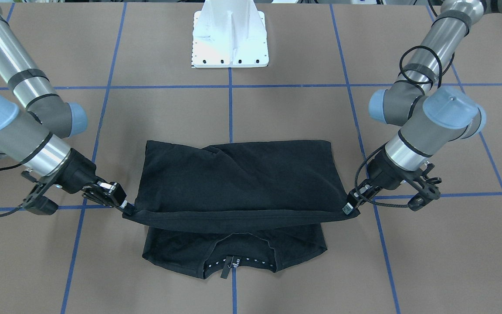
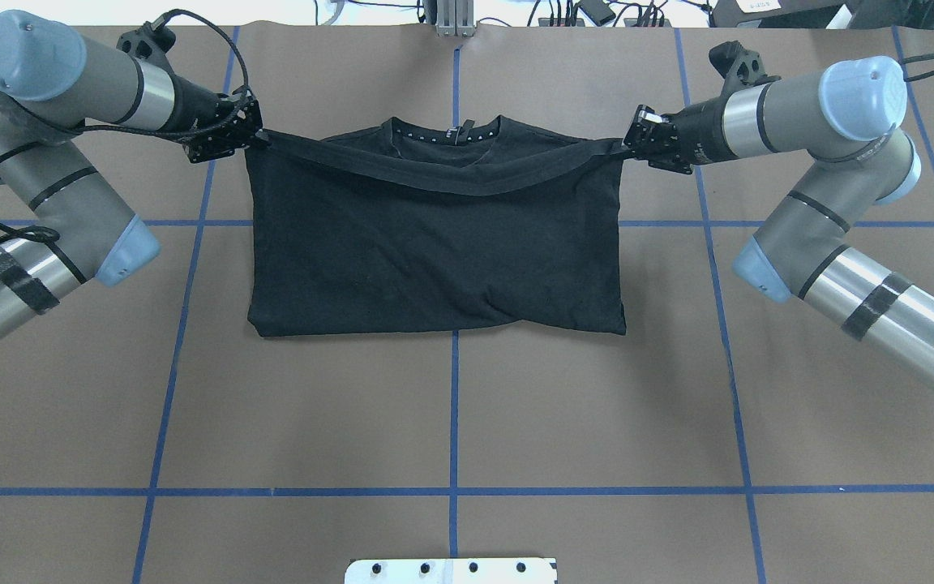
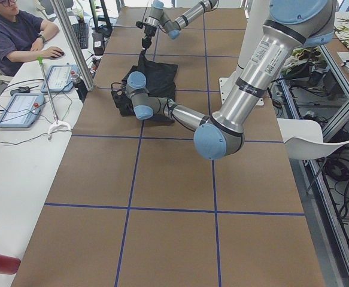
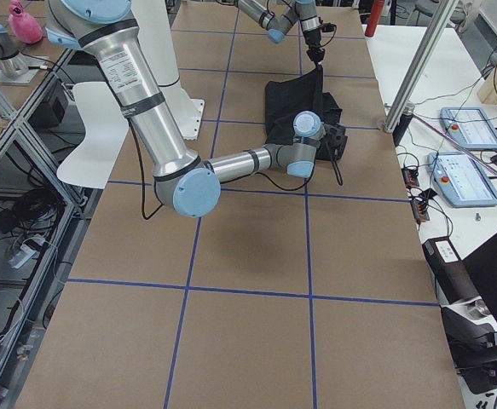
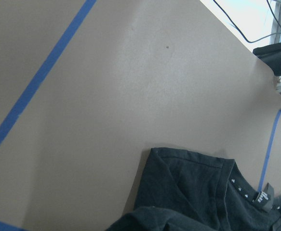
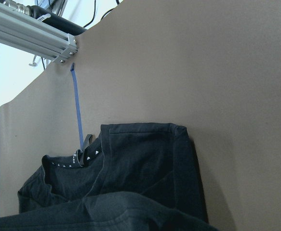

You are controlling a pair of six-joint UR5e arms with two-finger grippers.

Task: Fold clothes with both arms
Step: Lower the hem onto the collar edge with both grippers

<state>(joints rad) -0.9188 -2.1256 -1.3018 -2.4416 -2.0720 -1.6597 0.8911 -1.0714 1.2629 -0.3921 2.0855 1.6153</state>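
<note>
Next, my left gripper lets go of the hem corner on the brown table (image 1: 351,243) (image 5: 100,133), just outside the collar-end corner of the black T-shirt.
The clothes are one black T-shirt (image 2: 434,243) lying folded on the brown table, collar (image 2: 447,134) at the far edge from the robot. Its hem is lifted and stretched taut as a band just above the collar end. My left gripper (image 2: 250,139) is shut on one corner of that hem, and my right gripper (image 2: 631,143) is shut on the other. In the front view the band (image 1: 238,216) hangs over the collar (image 1: 233,261), with the left gripper (image 1: 350,206) on the right and the right gripper (image 1: 124,204) on the left. No logo shows. Both wrist views show the collar with its label below, and much of the brown table.
The white pedestal base (image 1: 230,39) stands at the robot's side of the table. Blue tape lines (image 2: 454,422) grid the brown surface. An aluminium rail (image 6: 29,33) runs past the far edge. A person (image 3: 18,36) sits at a side desk with tablets (image 3: 21,107).
</note>
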